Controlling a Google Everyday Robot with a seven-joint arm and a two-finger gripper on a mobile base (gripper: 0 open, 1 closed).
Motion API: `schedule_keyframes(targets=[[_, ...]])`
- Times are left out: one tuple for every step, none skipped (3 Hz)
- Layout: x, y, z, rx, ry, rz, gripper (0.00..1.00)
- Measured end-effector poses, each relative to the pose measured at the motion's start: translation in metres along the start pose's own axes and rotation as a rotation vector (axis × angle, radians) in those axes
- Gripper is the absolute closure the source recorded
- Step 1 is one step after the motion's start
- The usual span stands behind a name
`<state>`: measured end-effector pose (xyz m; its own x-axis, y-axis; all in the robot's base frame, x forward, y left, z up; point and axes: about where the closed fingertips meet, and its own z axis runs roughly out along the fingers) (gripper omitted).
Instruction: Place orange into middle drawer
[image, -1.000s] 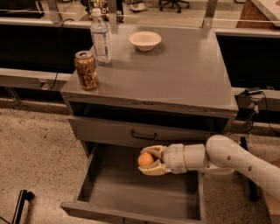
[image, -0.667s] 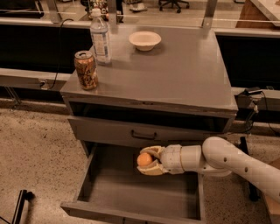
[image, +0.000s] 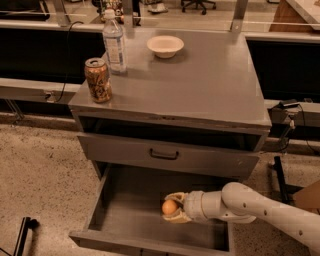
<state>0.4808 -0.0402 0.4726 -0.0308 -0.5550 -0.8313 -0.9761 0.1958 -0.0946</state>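
Note:
The orange, now low over the drawer's floor, will be let go by my gripper on the bottom of the middle drawer, close to the drawer's front side (image: 174, 219).
The orange (image: 169, 206) is a small round fruit held between the pale fingers of my gripper (image: 173, 208). The gripper is shut on it and reaches in from the right, inside the open middle drawer (image: 131, 196). This is the wide grey drawer pulled out below the top drawer of the cabinet, with a bare flat floor. The orange is low over the floor, right of the drawer's centre and near its front wall (image: 150, 243). I cannot tell if it touches the floor.
A slightly open grey drawer with a black handle (image: 164, 154) sits right above the open one. On the cabinet top (image: 210, 85) stand a soda can (image: 98, 80), a water bottle (image: 114, 42) and a white bowl (image: 165, 46). A speckled floor lies to the left.
My gripper has moved straight down with the orange still held. The cabinet and the things on top have not moved.

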Motion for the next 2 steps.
schedule_keyframes(targets=[[0.037,0.006,0.013,-0.01,0.001,0.006,1.0],[0.064,0.005,0.021,0.005,-0.009,0.024,1.0]])
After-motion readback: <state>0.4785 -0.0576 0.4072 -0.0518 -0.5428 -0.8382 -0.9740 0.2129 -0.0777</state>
